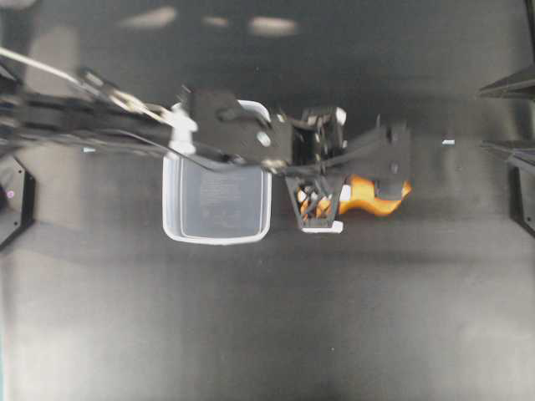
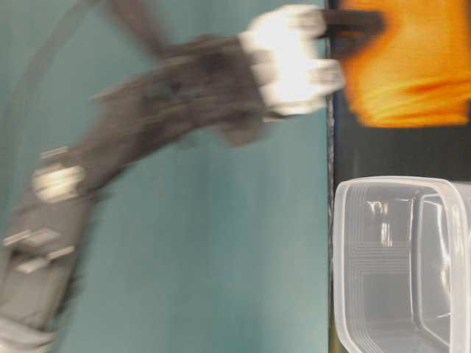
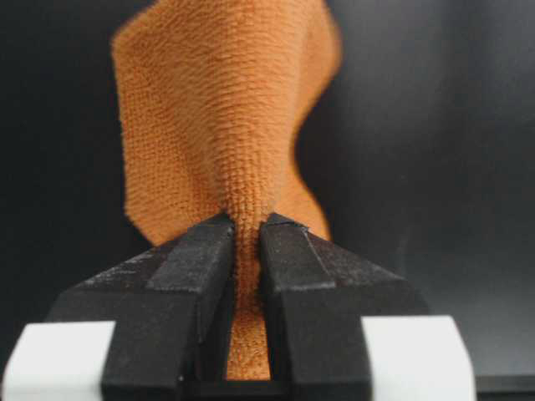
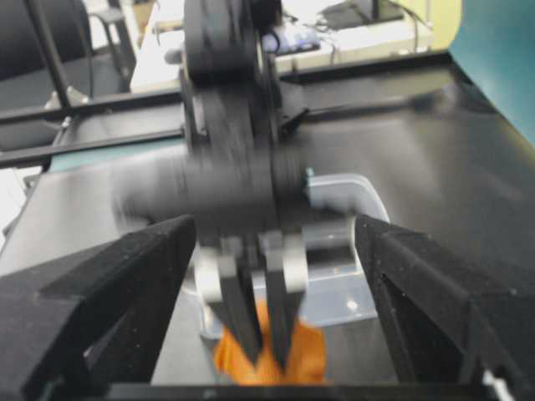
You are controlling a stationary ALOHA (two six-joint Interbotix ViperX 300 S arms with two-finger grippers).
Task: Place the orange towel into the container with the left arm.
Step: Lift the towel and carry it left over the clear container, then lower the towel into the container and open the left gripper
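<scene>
I will let go of the orange towel with my left gripper over the middle of the empty clear container's bottom (image 1: 224, 189).
The orange towel (image 1: 368, 197) is bunched up just right of the container (image 1: 185, 219), a clear tub that sits open and holds nothing. My left arm reaches across the tub's far side. The left gripper (image 1: 386, 185) is shut on the towel. In the left wrist view the black fingers (image 3: 201, 259) pinch a ridge of the orange towel (image 3: 217, 109), and the left gripper (image 3: 247, 221) points straight at it. The right wrist view shows the same pinch on the towel (image 4: 305, 355) in front of the container (image 4: 334, 292). My right gripper (image 4: 274, 251) stands wide open, well back from the towel.
The black tabletop (image 1: 267, 334) spreads around the tub. My right gripper's (image 1: 486, 117) pointed fingers show at the overhead view's right edge. The table-level view shows the container (image 2: 383, 265) and the towel (image 2: 412, 66) against a teal wall (image 2: 221, 243).
</scene>
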